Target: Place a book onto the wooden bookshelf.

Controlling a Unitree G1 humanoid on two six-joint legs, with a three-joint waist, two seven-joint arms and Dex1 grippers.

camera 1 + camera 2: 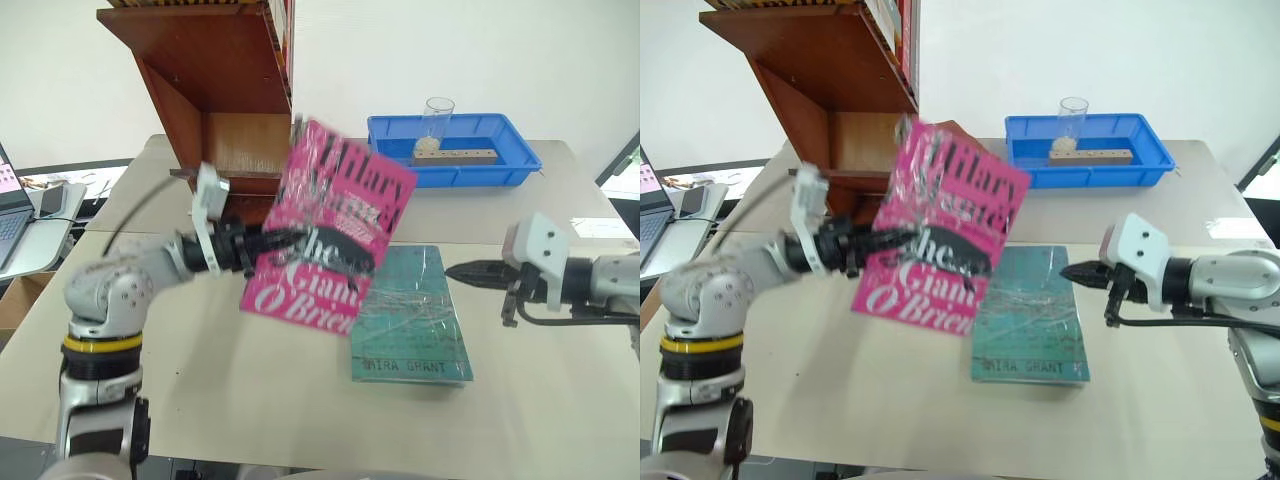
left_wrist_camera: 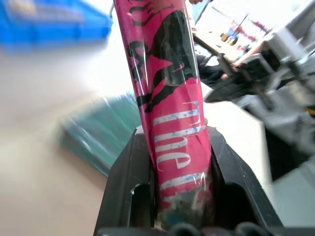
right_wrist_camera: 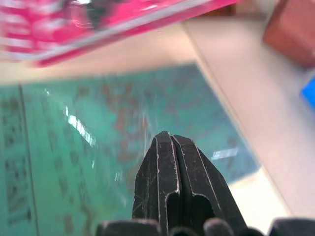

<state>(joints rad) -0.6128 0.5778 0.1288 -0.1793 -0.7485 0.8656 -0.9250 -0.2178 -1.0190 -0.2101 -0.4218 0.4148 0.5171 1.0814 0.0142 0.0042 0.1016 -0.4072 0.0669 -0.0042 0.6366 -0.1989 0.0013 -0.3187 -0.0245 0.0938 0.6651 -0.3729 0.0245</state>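
Next, my left gripper sets the pink book, which now hangs tilted above the table, down across the lower board of the wooden bookshelf [image 1: 238, 163].
My left gripper [image 1: 285, 243] is shut on the book [image 1: 335, 225], a bright pink paperback that hangs tilted above the table, its cover facing me. In the left wrist view the book [image 2: 170, 98] stands clamped between the two black fingers [image 2: 128, 182]. The wooden bookshelf [image 1: 215, 85] rises at the back left, just behind the raised book. My right gripper [image 1: 470, 271] is shut with nothing in it, hovering at the right edge of a teal-green book [image 1: 415, 315] that lies flat on the table; its tips [image 3: 167, 142] point over that green cover.
A blue plastic tray [image 1: 520, 160] at the back right holds a clear cup [image 1: 437, 118] and a wooden block [image 1: 455, 155]. A laptop [image 1: 12, 205] sits on a side desk at the far left. Bare tabletop [image 1: 250, 390] lies in front.
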